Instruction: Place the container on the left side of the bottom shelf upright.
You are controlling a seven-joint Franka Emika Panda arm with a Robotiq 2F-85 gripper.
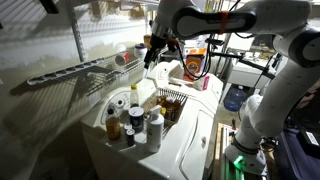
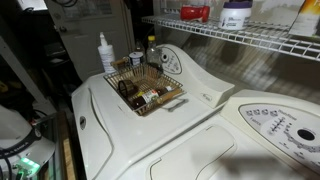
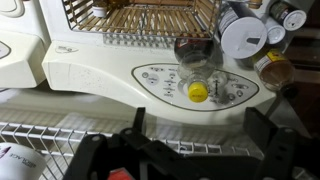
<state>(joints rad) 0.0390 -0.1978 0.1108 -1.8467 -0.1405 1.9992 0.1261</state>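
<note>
Next, my gripper moves next to the container's body (image 1: 122,59), beside the white jar on the bottom shelf, and closes around its sides there.
The container (image 1: 127,58), red with a pale end, seems to lie on its side on the white wire bottom shelf (image 1: 70,72). In the other exterior view its red end (image 2: 194,12) shows on the shelf (image 2: 260,40) beside a white jar (image 2: 236,14). My gripper (image 1: 151,52) hangs just beside the container, above the shelf's end. In the wrist view the gripper (image 3: 200,140) is open and empty over the shelf wires (image 3: 60,132). The white bit at the lower left edge (image 3: 8,158) is the white jar, and the red bit at the bottom edge may be the container.
Under the shelf is a white washer (image 2: 200,100) with a control panel and yellow-capped bottle (image 3: 198,92). On it stands a wire basket (image 2: 146,88) with several bottles, with more jars beside it (image 1: 135,122). An orange box (image 1: 197,62) stands behind the arm.
</note>
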